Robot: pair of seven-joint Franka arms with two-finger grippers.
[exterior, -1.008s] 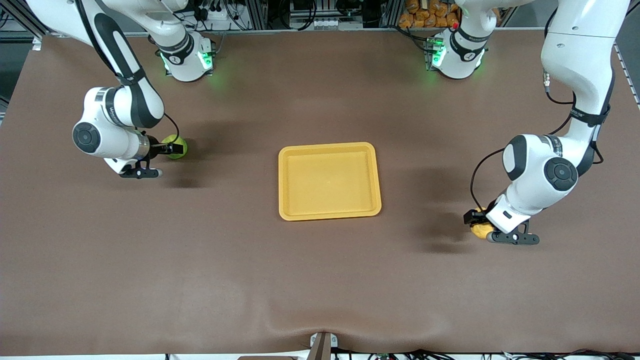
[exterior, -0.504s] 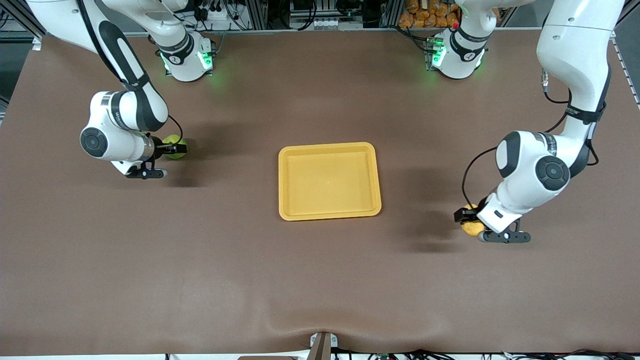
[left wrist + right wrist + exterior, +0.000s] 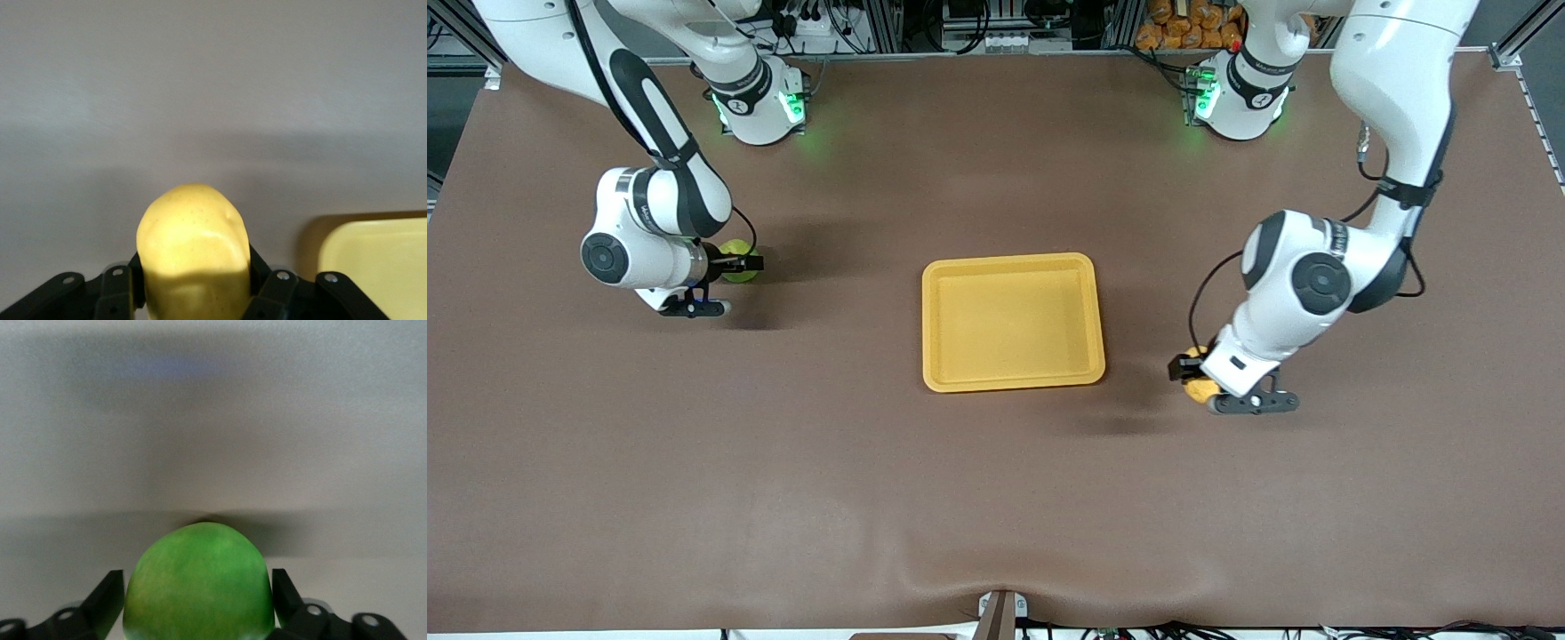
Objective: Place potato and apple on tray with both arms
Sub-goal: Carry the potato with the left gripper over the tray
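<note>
The left gripper will release the potato inside the yellow tray (image 3: 1070, 329), near the tray's side rim closest to that gripper.
My left gripper (image 3: 1193, 378) is shut on the yellow-orange potato (image 3: 1199, 390) and holds it above the table, a short way from the yellow tray (image 3: 930, 331) on the side of the left arm's end. In the left wrist view the potato (image 3: 193, 243) fills the space between the fingers, and a corner of the tray (image 3: 373, 267) shows beside it. My right gripper (image 3: 743, 264) is low at the table toward the right arm's end, with its fingers against both sides of the green apple (image 3: 735, 273). In the right wrist view the apple (image 3: 200, 583) sits between the fingers (image 3: 109, 597).
The tray lies in the middle of the brown table mat (image 3: 996, 498) with nothing in it. The two arm bases (image 3: 758, 102) stand along the table edge farthest from the front camera.
My left gripper has carried the potato toward the tray and a little higher. My right gripper has pushed slightly farther around the apple, which stays at the same spot.
</note>
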